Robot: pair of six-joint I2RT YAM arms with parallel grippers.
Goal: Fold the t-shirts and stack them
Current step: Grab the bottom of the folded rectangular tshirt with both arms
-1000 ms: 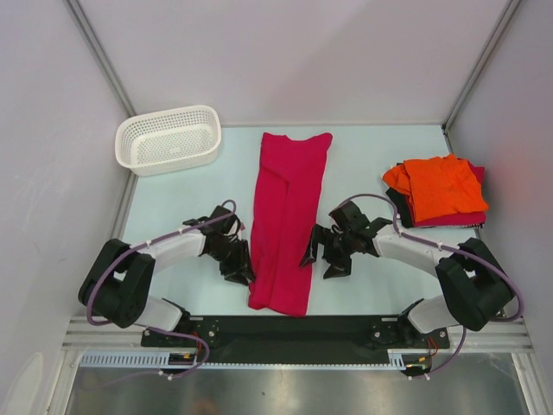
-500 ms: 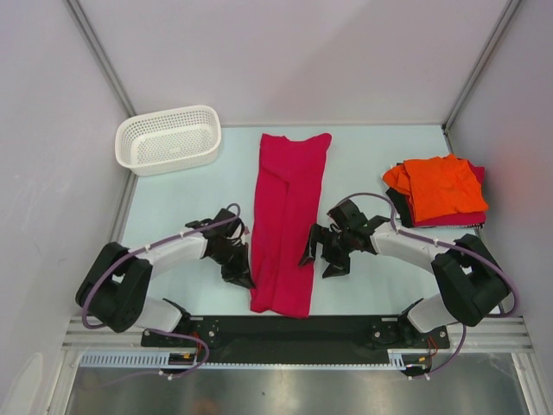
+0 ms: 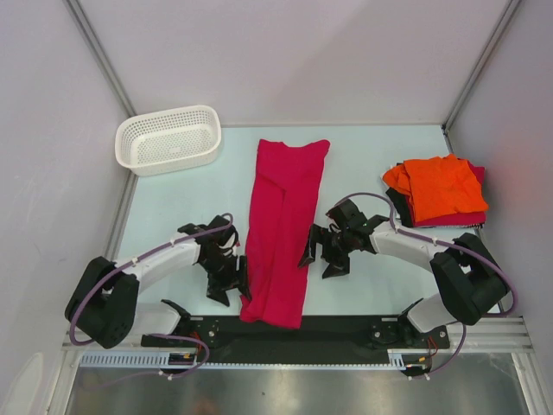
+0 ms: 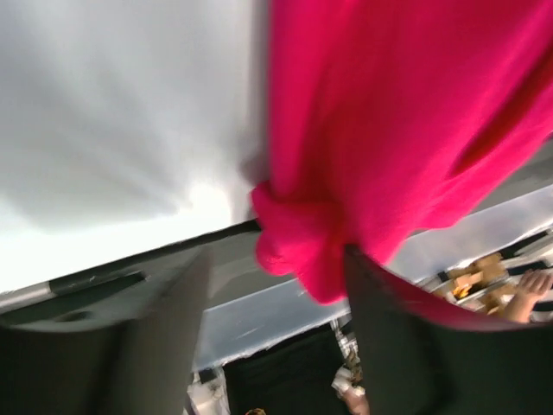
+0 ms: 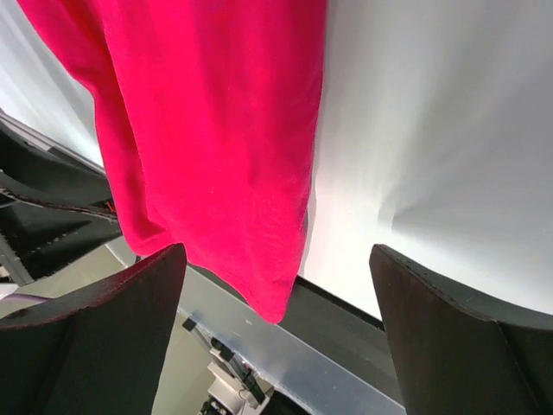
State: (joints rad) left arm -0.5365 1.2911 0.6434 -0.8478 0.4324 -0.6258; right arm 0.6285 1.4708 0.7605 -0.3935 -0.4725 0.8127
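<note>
The crimson t-shirt's near corner is bunched against one finger, so next I close my left gripper and take that corner (image 4: 281, 225) between both fingers before I fold the t-shirt's near end up.
A crimson t-shirt (image 3: 283, 220), folded lengthwise into a long strip, lies down the middle of the table, its near end over the front edge. My left gripper (image 3: 232, 290) is at the strip's near left edge. In the left wrist view (image 4: 276, 285) its jaws stand apart, with a bunch of the crimson cloth (image 4: 302, 246) against one finger; that view is blurred. My right gripper (image 3: 320, 261) is open at the strip's right edge. The right wrist view (image 5: 276, 259) shows the shirt's edge (image 5: 207, 130) lying between its wide-open fingers. An orange t-shirt (image 3: 439, 183) lies folded on another crimson one (image 3: 473, 216) at the right.
A white mesh basket (image 3: 168, 138) stands at the back left. Dark cloth (image 3: 399, 207) shows at the left side of the right-hand stack. The black rail (image 3: 294, 328) runs along the table's near edge. Grey walls close in both sides.
My left gripper has moved toward the near edge. The shirt's near end has shifted nearer and to the left with it. The right gripper has barely moved.
</note>
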